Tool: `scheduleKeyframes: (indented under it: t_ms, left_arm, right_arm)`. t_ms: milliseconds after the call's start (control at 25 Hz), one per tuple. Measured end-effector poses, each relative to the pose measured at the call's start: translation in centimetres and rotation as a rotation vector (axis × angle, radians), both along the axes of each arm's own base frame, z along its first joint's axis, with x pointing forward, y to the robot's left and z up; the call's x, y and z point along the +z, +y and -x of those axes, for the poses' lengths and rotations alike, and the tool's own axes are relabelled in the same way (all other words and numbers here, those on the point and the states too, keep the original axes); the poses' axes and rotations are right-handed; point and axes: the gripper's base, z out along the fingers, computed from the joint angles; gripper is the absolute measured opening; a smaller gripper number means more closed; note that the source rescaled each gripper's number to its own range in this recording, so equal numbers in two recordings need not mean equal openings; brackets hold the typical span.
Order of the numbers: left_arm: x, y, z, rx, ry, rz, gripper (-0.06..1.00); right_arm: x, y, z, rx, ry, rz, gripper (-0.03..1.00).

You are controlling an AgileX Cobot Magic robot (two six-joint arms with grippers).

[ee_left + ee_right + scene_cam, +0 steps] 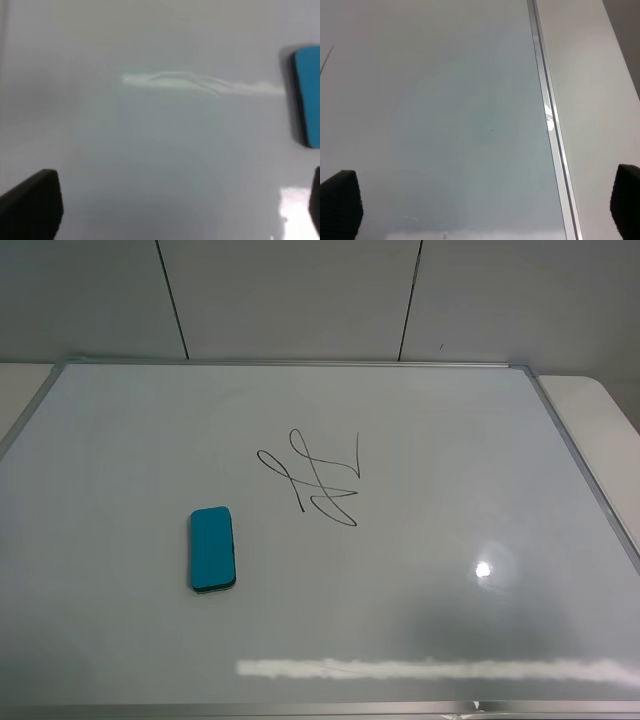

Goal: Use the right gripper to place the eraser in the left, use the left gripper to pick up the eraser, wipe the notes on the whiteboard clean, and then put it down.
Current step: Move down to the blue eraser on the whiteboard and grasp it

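My left gripper is going to the middle of the teal-blue eraser [212, 548] [311, 97]. It will close there with a finger on each of the eraser's long sides.
A teal-blue eraser [212, 549] lies flat on the whiteboard [440, 540], left of centre. The notes [318, 483], a black looping scribble, sit just right of and beyond it. Neither arm shows in the exterior high view. In the left wrist view my left gripper [175, 210] stands open with nothing between its fingers [35, 205], and the eraser [307, 95] pokes in at the frame's edge, apart from them. My right gripper [482, 205] is open too, over bare whiteboard [445, 125] beside its silver frame [547, 110]; one stroke end of the notes [326, 60] shows at the edge.
The whiteboard's silver frame [590, 480] runs along all sides, with pale table surface [600, 400] beyond the right edge. A grey panelled wall [300, 290] stands behind. Light glare streaks [430, 670] lie near the board's front edge.
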Motion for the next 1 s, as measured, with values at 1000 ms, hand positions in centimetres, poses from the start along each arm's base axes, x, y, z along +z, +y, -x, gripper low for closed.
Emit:
scheduleKeyframes:
  t_ms: [1000]
  left_arm:
    - [-8.7,-14.5,-6.6,0.015,0.267,-0.077,1.00]
  right_arm:
    - [0.0,0.0,0.0,0.000,0.000,0.000,1.00]
